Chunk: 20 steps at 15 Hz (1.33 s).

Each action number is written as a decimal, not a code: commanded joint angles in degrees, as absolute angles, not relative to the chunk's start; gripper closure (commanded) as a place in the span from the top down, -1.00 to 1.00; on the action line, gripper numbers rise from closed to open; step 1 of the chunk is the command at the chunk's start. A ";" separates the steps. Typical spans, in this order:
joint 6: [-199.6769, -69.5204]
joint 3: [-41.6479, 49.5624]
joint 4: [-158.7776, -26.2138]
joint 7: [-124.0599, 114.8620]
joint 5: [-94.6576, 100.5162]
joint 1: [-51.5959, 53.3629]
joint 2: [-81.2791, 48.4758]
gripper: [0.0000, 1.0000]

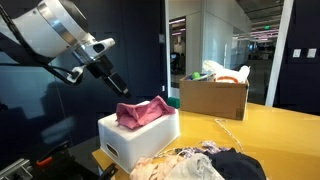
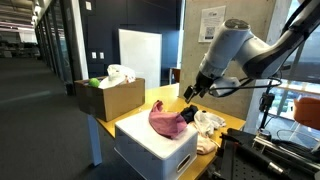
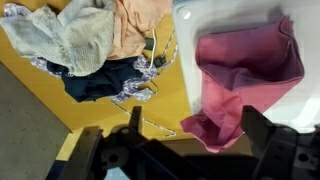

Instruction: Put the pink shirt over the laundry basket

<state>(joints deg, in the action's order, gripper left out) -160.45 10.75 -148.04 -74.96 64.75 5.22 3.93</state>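
My gripper is to move next to the pink shirt's end [image 1: 123,110] [image 3: 222,114] nearest my arm, by the edge of the laundry basket, and it should close there.
The pink shirt [image 1: 142,111] lies draped over the top of the white laundry basket [image 1: 140,139] in both exterior views; the shirt [image 2: 168,120] covers the basket [image 2: 155,150] near its far corner. In the wrist view the pink shirt [image 3: 245,80] hangs over the white basket rim [image 3: 225,15]. My gripper [image 1: 116,84] hovers just above and beside the shirt, also seen in an exterior view [image 2: 188,93]. Its two dark fingers [image 3: 195,125] are spread apart with nothing between them.
A pile of mixed clothes [image 1: 200,165] lies on the yellow table [image 1: 270,130] next to the basket; it shows in the wrist view [image 3: 90,45]. A cardboard box [image 1: 213,97] with items stands at the back [image 2: 108,96]. Thin cord [image 3: 160,125] lies on the table.
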 commanded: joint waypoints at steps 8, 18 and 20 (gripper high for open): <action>-161.51 8.38 -132.94 -93.68 75.88 12.24 -13.17 1.00; -153.21 9.38 -138.40 -102.61 74.45 19.64 -9.54 1.00; -152.39 9.73 -138.30 -104.22 75.05 19.57 -10.66 1.00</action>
